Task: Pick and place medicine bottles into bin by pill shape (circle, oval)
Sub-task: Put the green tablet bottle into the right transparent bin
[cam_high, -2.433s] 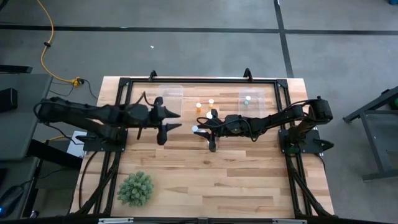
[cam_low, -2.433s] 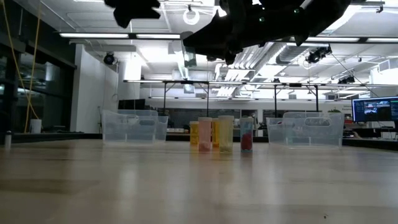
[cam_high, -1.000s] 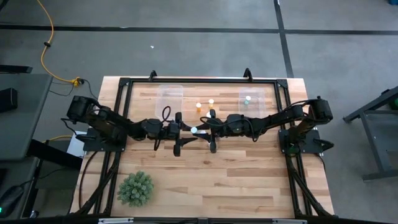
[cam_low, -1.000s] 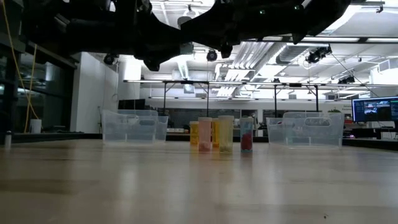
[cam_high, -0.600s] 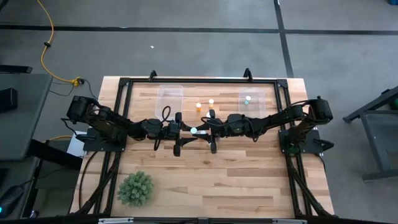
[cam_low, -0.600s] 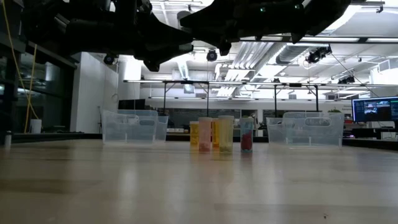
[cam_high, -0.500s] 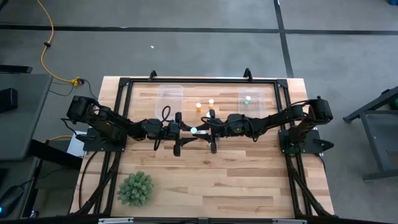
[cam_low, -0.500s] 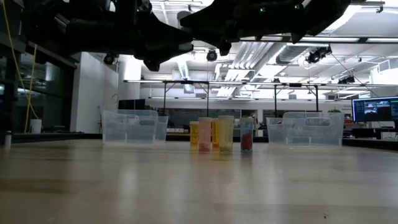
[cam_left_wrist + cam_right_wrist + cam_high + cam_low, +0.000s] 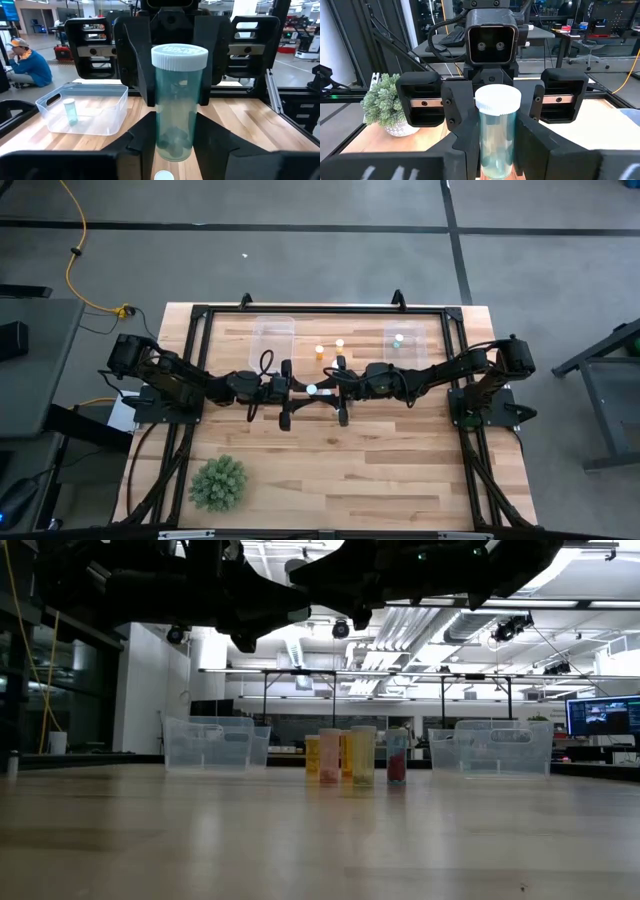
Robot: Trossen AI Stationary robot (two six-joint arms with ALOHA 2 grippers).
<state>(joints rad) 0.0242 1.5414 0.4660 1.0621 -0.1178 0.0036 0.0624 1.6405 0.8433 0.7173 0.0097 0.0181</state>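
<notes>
Next, I open my right gripper, as it lies level across the body of the bottle, then point it down and take the bottle's cap end (image 9: 498, 100) from above before going to the bin.
A pale greenish medicine bottle (image 9: 175, 100) with a white cap (image 9: 312, 389) stands upright in the air over the table's middle, between my two grippers. My left gripper (image 9: 303, 393) comes at it from the table's left and my right gripper (image 9: 323, 389) from the right; both are shut on it. The bottle also shows in the right wrist view (image 9: 497, 135). Other bottles (image 9: 320, 350) (image 9: 340, 343) (image 9: 337, 365) stand on their bases on the table behind it, and they show in the low view (image 9: 363, 755). My left gripper pinches the greenish bottle's body between its two fingers (image 9: 142, 142), one on each side of its lower body (image 9: 162, 140). The fingers lie level, coming from the table's left. The bottle stands upright, clear of the table. My right gripper pinches the same bottle's body (image 9: 487, 150) between its two fingers (image 9: 467, 145), one on each side. The fingers lie level, coming from the table's right, facing my left gripper. The bottle is upright with its cap up.
A clear bin (image 9: 273, 335) stands at the far left. A second clear bin (image 9: 405, 350) at the far right holds one greenish bottle (image 9: 398, 338). A green spiky plant (image 9: 218, 483) sits at the near left. A person (image 9: 27, 60) sits beyond the table.
My left gripper has edged toward my right gripper and has shut its fingers on the greenish bottle that my right gripper holds. The bottle has stayed upright in the same place above the table's middle.
</notes>
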